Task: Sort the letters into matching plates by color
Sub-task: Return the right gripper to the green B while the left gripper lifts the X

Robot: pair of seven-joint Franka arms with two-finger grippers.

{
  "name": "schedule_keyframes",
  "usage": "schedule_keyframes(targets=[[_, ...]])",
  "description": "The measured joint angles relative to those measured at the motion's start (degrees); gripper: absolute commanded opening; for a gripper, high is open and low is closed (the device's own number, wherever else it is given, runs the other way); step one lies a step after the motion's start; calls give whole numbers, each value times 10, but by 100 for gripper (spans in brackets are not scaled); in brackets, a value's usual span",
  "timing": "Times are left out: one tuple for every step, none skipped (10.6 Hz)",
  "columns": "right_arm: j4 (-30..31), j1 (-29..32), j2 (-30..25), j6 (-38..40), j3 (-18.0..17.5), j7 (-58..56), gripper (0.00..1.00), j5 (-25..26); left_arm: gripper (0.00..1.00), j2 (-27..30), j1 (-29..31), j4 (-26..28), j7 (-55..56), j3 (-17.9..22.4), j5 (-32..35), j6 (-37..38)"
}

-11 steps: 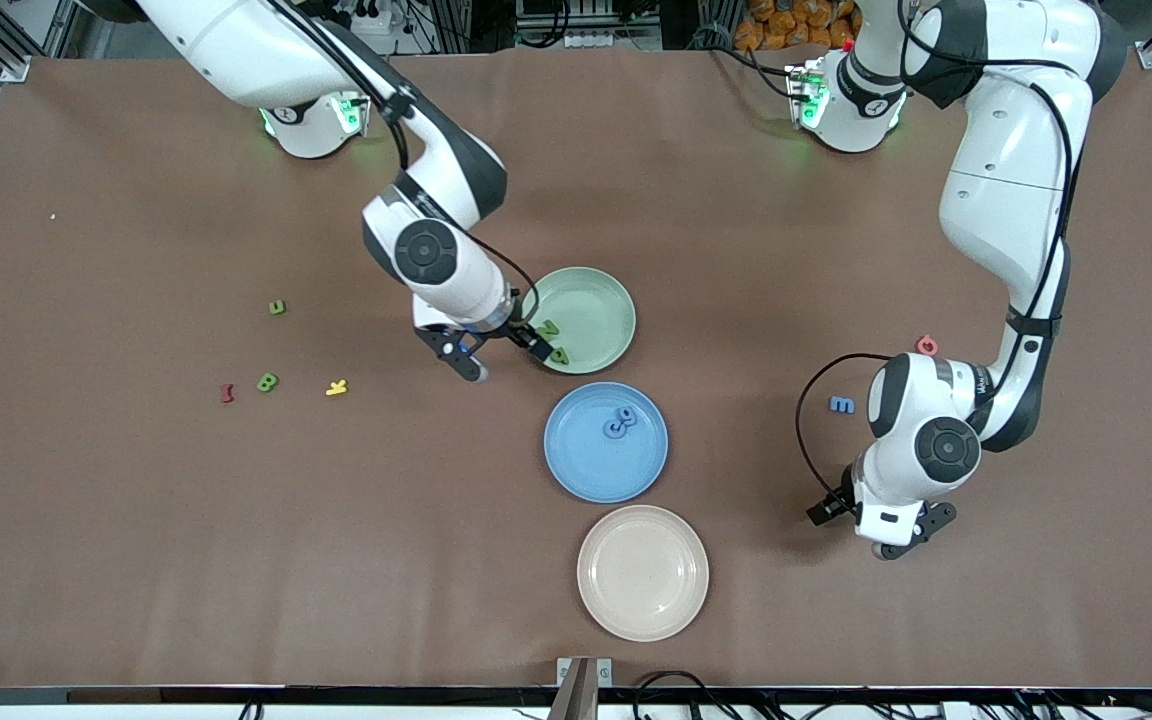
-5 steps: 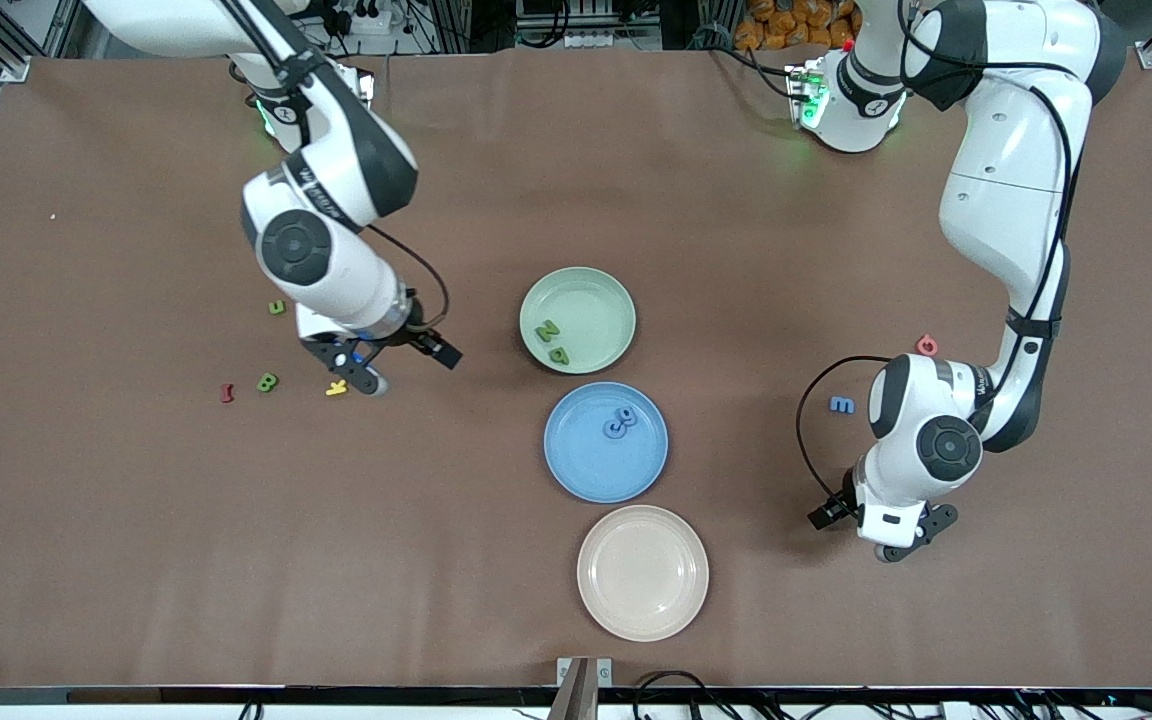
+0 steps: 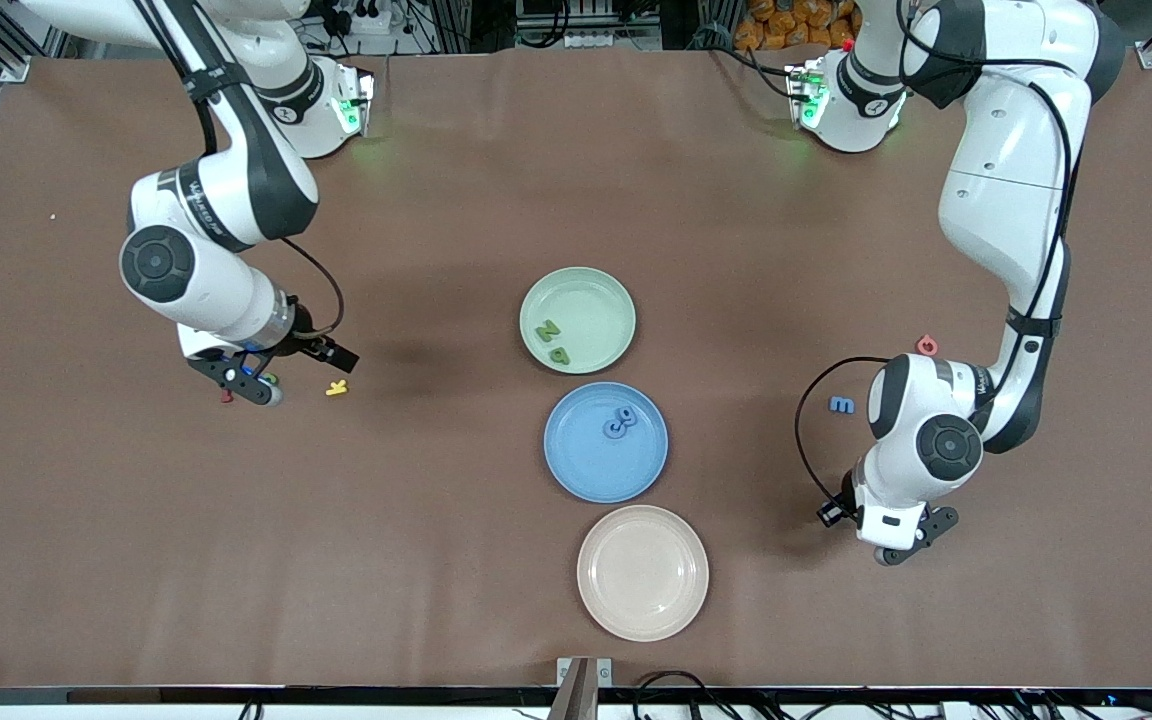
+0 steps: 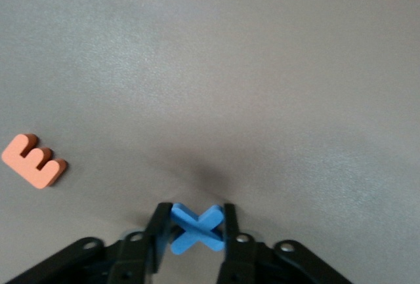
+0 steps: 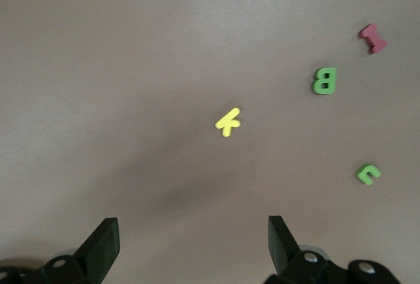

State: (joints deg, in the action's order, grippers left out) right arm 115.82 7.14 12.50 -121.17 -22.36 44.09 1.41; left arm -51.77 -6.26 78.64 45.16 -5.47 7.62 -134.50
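Observation:
I need to next move my right gripper to the green B between the yellow K and the red I and close it on the green B's long sides (image 3: pixel 271 379) (image 5: pixel 325 81).
My left gripper (image 4: pixel 195 215) is shut on a blue X letter (image 4: pixel 197 228), low at the table; in the front view the left gripper (image 3: pixel 894 548) hides it. Another blue letter (image 3: pixel 842 404) lies farther from the front camera. My right gripper (image 3: pixel 254 385) hangs open and holds nothing, over the letters at the right arm's end. The right wrist view shows the right gripper (image 5: pixel 193 225), a green B (image 5: pixel 324 80) and a second green letter (image 5: pixel 368 173). The pale green plate (image 3: pixel 591 300) holds two green letters (image 3: pixel 547 330). The blue plate (image 3: pixel 586 465) holds blue letters (image 3: pixel 620 422).
A cream-beige plate (image 3: pixel 642 572) sits nearest the front camera. A yellow K (image 3: pixel 337 387) and a red I (image 5: pixel 373 37) lie by the green B. An orange E (image 4: pixel 34 161) lies near the left gripper, and a red letter (image 3: pixel 926 345) beside the left arm.
The right arm swung from the green plate's rim to over the letters at its end of the table. The left gripper closed on the blue X with hardly any arm movement.

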Motion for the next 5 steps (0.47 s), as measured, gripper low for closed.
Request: schedule_keyframes(targets=[[10,0,-2,-2,14,-31,91,0,0,1,0,0,0,0,0,2],[18,0,-2,-4,34,-64,86,1,0,1,0,0,0,0,0,2],[27,0,-2,-11,66,-104,85,1,0,1,0,0,0,0,0,2],[36,1,-2,-31,96,-132,85,1,0,1,0,0,0,0,0,2],[48,3,-1,-61,113,-143,85,1,0,1,-1,0,-1,1,0,2]])
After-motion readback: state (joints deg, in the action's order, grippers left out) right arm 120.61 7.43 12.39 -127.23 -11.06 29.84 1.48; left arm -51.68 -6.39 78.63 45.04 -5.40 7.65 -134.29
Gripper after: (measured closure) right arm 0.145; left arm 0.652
